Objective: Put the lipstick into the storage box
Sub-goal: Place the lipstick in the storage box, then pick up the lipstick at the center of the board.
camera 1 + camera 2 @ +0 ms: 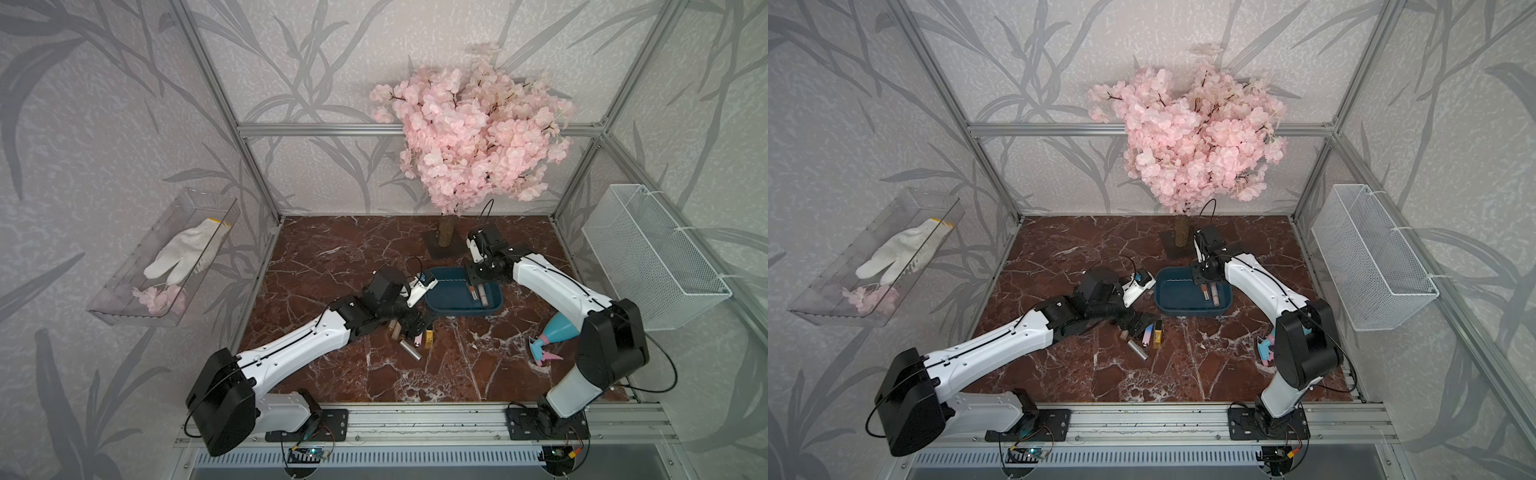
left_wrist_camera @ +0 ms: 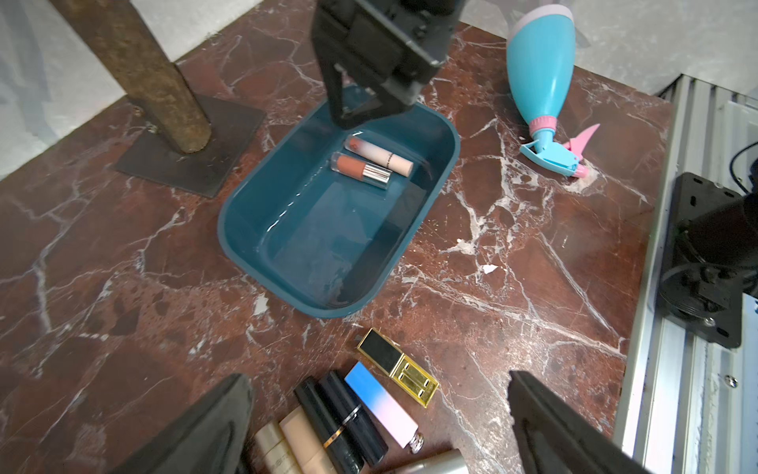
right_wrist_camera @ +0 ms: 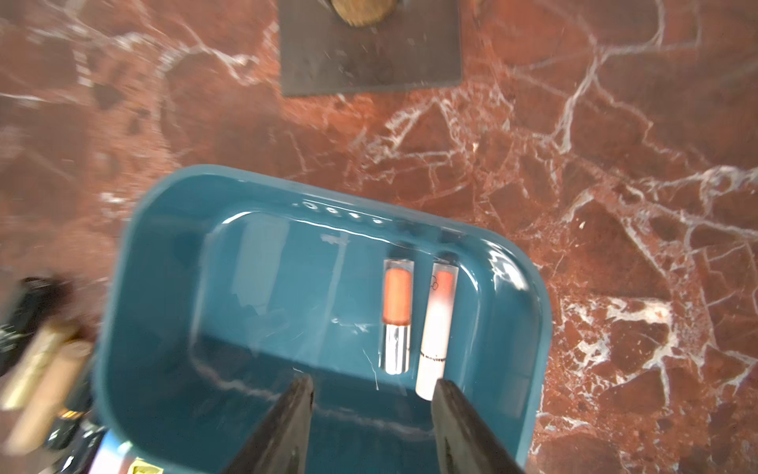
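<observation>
Next, my right gripper moves to the middle of the silver lipstick [image 1: 410, 349], beside the pink end of the blue-to-pink one, and closes there.
The teal storage box [image 1: 451, 298] [image 2: 320, 238] sits mid-table. Two lipsticks lie side by side on its floor: a silver-capped orange tube [image 3: 397, 316] [image 2: 361, 169] and a longer white-and-pink tube [image 3: 438, 324] [image 2: 381, 155]. My right gripper [image 3: 373, 381] [image 1: 471, 278] hangs just over them, open, with nothing between its fingers. Several more lipsticks [image 1: 411, 345] lie in a cluster on the marble in front of the box, among them a blue-to-pink one [image 2: 381, 404] and a gold-and-black one [image 2: 397, 366]. My left gripper [image 2: 379, 379] [image 1: 417, 326] stands wide open right above that cluster.
An artificial pink blossom tree on a dark square base [image 1: 444, 245] stands behind the box. A blue and pink spray bottle [image 1: 552, 336] lies at the right. A white wire basket [image 1: 652, 257] hangs on the right wall, and a clear bin with a glove [image 1: 166, 257] on the left.
</observation>
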Motion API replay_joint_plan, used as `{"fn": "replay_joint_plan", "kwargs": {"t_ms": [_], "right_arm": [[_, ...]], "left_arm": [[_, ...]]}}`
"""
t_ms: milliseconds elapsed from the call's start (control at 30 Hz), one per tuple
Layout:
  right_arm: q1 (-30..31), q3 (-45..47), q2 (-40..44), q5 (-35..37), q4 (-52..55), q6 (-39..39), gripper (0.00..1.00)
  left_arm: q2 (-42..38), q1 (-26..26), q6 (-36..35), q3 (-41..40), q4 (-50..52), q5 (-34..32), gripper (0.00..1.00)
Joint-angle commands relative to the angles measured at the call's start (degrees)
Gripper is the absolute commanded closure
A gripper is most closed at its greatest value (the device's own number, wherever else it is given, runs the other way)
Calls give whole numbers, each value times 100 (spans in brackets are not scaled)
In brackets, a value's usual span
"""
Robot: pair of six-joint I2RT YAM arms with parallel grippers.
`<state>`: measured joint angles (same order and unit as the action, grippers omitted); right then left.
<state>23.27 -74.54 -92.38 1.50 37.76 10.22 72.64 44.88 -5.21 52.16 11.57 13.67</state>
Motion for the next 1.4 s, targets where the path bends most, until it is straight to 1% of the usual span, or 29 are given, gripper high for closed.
{"fn": "replay_joint_plan", "kwargs": {"t_ms": [0, 100, 200, 267, 400, 567, 733, 833, 900, 933, 1100, 1367], "right_arm": [[57, 260, 488, -799, -226, -277, 48], [302, 433, 782, -1326, -200, -412, 48], [838, 624, 1019, -1472, -94, -490, 48], [1260, 772, 1141, -1499, -50, -416, 48], [1984, 1132, 1356, -1504, -104, -53, 48], [2647, 1418, 1477, -1442, -174, 281, 48], [3219, 1503, 1295, -1192, -158, 369, 49], [3466, 1512, 1108, -1045, -210, 455, 49], [3493, 1535, 968, -1018, -259, 550, 49], [3710, 1531, 882, -1012, -298, 594, 50], [4018, 1487, 464, -774, -338, 642, 50], [4195, 1525, -48, -435, -302, 1153, 53]], "left_arm": [[-438, -31, 440, -223, -20, -475, 0], [-933, -30, 650, -564, 3, -648, 0], [-1548, -41, 865, -981, 3, -777, 0], [-1951, -27, 942, -1227, 57, -767, 0], [-2661, -32, 1030, -1547, 480, -572, 0], [-3584, -14, 1261, -1892, 988, -377, 0], [-4401, -15, 1412, -2180, 1352, -340, 0], [-4539, -6, 1378, -2223, 1548, -222, 0], [-4533, 2, 1354, -2211, 1585, -216, 0], [-4526, 3, 1341, -2210, 1584, -200, 0], [-4522, 16, 1218, -2265, 1594, -78, 0], [-4572, 38, 1132, -2316, 1589, -59, 0]]}}
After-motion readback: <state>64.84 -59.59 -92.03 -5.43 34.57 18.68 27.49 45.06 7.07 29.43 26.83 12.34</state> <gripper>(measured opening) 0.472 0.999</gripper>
